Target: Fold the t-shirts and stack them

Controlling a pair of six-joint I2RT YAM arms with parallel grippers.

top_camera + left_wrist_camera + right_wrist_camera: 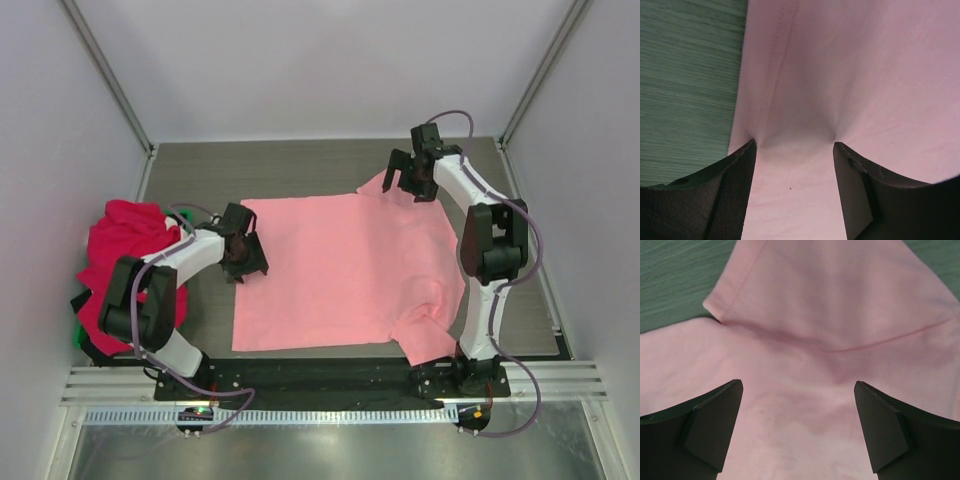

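Note:
The robot's left gripper will next go to the near corner of the hem (235, 348) of the pink t-shirt, beside the red pile, and close there.
A light salmon-pink t-shirt (340, 265) lies spread flat in the middle of the table. My left gripper (245, 257) is at its left edge. In the left wrist view the gripper (794, 145) is open, its fingertips (747, 150) press down on the pink cloth (850, 75) near the hem, and the cloth puckers slightly between them. My right gripper (408, 180) is over the far right sleeve. In the right wrist view it (798, 385) is open just above the sleeve seam (840, 347), holding nothing. A pile of crimson-red shirts (118, 245) lies at the left.
A green tray (74, 335) edge and bits of black cloth (92, 345) show under the red pile. The shirt's near right sleeve (428, 335) is bunched against the right arm's base. Grey walls and metal posts enclose the table (300, 165).

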